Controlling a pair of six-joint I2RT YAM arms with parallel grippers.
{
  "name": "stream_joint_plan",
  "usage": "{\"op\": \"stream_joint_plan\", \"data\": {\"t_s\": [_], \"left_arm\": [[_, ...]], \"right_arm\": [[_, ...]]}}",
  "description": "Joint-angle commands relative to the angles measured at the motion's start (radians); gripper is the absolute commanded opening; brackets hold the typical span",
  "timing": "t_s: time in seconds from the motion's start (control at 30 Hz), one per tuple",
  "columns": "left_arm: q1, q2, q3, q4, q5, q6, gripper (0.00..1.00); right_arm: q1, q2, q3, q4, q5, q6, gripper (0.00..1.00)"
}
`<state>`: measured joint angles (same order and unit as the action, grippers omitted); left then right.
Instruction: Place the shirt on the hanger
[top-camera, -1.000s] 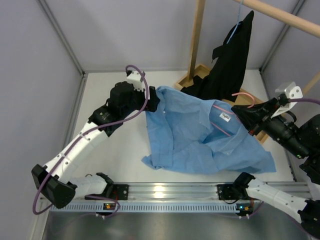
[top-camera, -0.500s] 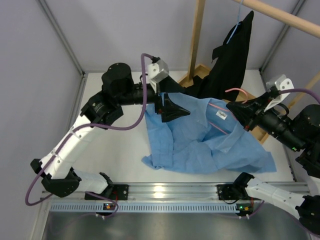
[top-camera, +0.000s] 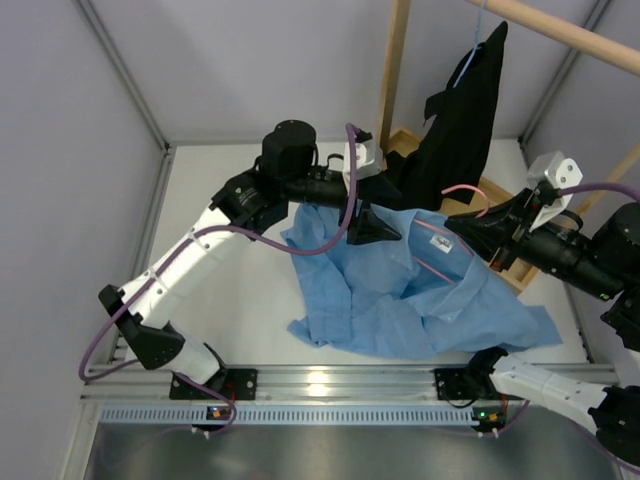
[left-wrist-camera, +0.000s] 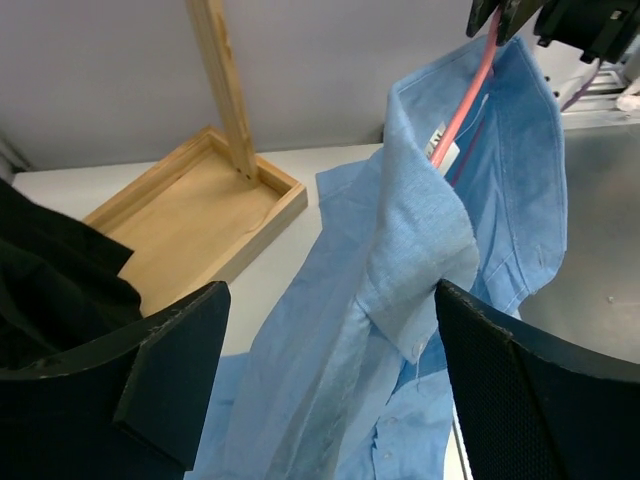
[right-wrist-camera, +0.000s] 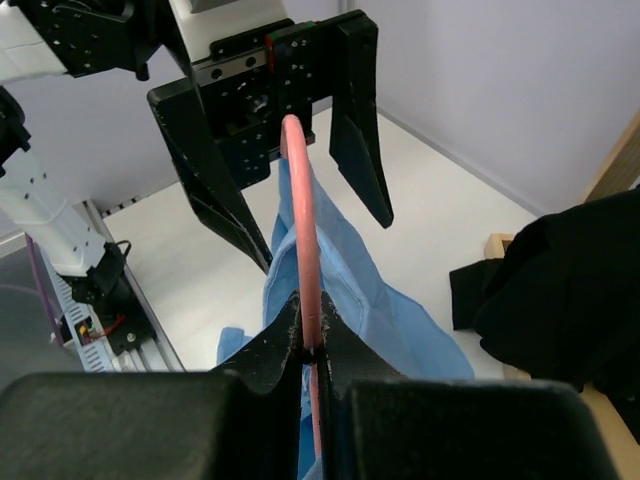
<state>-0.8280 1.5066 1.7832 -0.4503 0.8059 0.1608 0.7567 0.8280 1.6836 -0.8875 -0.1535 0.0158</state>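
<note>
The shirt's shoulder hangs loose around the end of the hanger, so next my left gripper pinches that shoulder (left-wrist-camera: 380, 300) before my right gripper lets go of the hanger.
The light blue shirt (top-camera: 425, 295) lies crumpled on the table, its collar lifted. The pink wire hanger (top-camera: 440, 248) runs inside the collar, its hook (top-camera: 465, 193) sticking up. My right gripper (top-camera: 457, 222) is shut on the hanger wire (right-wrist-camera: 300, 200), seen clamped between its fingers in the right wrist view (right-wrist-camera: 312, 330). My left gripper (top-camera: 383, 228) is wide open just left of the collar. In the left wrist view (left-wrist-camera: 335, 400) the collar and front placket (left-wrist-camera: 400, 280) hang between its fingers (left-wrist-camera: 150, 370) without being pinched. The hanger (left-wrist-camera: 465, 95) shows above.
A black garment (top-camera: 460, 110) hangs on a light blue hanger from the wooden rail (top-camera: 560, 28) at the back right. The rack's post (top-camera: 392, 75) stands in a wooden tray base (left-wrist-camera: 190, 215). An aluminium rail (top-camera: 330, 385) runs along the near edge. Grey walls enclose the table.
My left arm has swung right from the shirt's left edge to the collar, jaws now open. The right gripper moved the hanger slightly left and the shirt shifted with it.
</note>
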Motion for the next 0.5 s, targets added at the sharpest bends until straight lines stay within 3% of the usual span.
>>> {"op": "stream_joint_plan", "data": {"t_s": [0.0,0.3,0.33,0.37,0.4,0.47], "left_arm": [[-0.005,0.012,0.047,0.022,0.130,0.034,0.84],[-0.005,0.050,0.025,0.021,0.280,0.011,0.55],[-0.005,0.050,0.024,0.019,0.291,0.014,0.44],[-0.005,0.052,0.024,0.021,0.299,0.017,0.20],[-0.005,0.050,0.024,0.021,0.299,0.019,0.14],[-0.005,0.047,0.025,0.021,0.294,0.020,0.12]], "right_arm": [[-0.011,0.003,0.024,0.024,-0.060,-0.040,0.00],[-0.011,-0.001,0.004,0.024,-0.083,-0.051,0.00],[-0.011,-0.001,0.002,0.024,-0.083,-0.053,0.00],[-0.011,-0.004,-0.002,0.024,-0.083,-0.054,0.00],[-0.011,-0.004,-0.008,0.025,-0.081,-0.056,0.00],[-0.011,-0.006,-0.013,0.025,-0.084,-0.057,0.00]]}}
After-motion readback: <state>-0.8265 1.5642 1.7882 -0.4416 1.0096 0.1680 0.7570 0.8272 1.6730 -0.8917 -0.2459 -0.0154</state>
